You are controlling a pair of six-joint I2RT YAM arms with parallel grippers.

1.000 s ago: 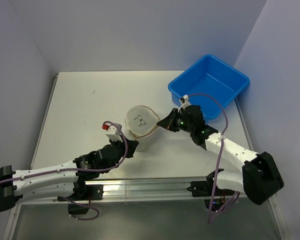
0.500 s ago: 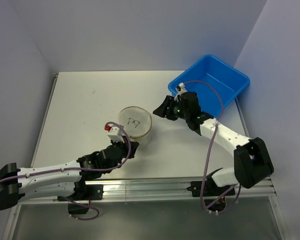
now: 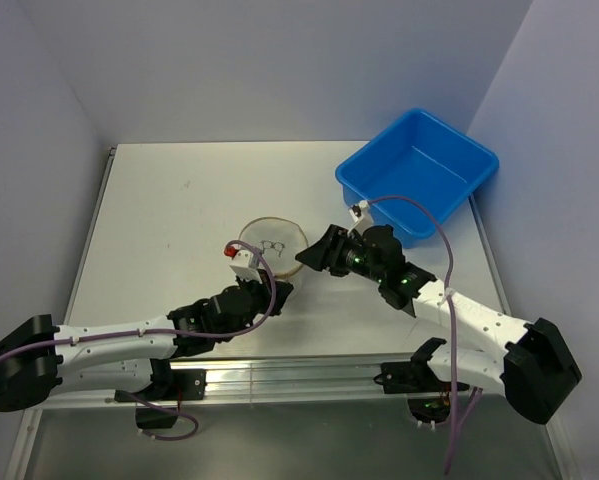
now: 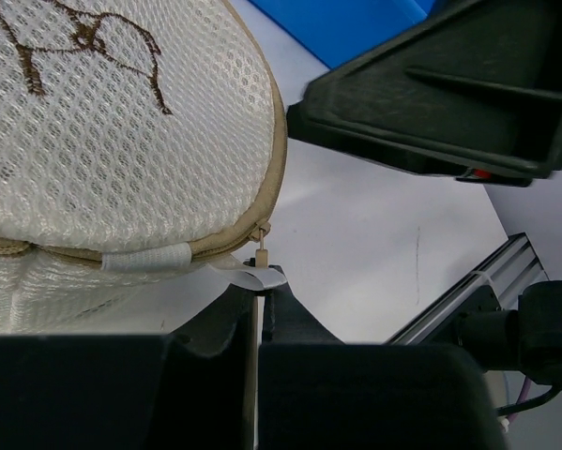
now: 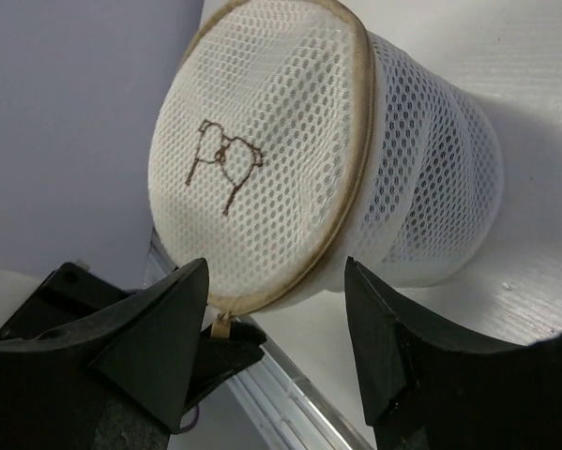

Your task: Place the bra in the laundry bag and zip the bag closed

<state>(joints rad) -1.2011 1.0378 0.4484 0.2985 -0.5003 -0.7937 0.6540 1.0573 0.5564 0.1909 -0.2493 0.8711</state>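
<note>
I should next draw my left gripper off the tan zipper pull and open it to the left of the laundry bag, clear of the rim [image 3: 293,253] and my right gripper's fingertips.
The laundry bag [image 3: 272,243] is a round whitish mesh bag with a tan rim and a brown mark, standing mid-table. In the left wrist view, the mesh face of the bag [image 4: 121,122] fills the upper left. My left gripper [image 4: 260,287] is shut on the tan zipper pull [image 4: 260,253] at the rim. My right gripper [image 5: 276,272] is open just off the side of the bag [image 5: 271,159], with its fingers apart from the mesh. The bra shows in no view.
A blue plastic bin [image 3: 419,170] stands at the back right, beyond the right arm. The aluminium rail of the table's near edge [image 3: 309,375] runs just under both arms. My left gripper [image 3: 275,290] and right gripper [image 3: 314,255] flank the bag closely.
My right gripper has opened and let go of the bag's rim, shifting a little but staying beside the bag. The left gripper kept its hold and moved right.
</note>
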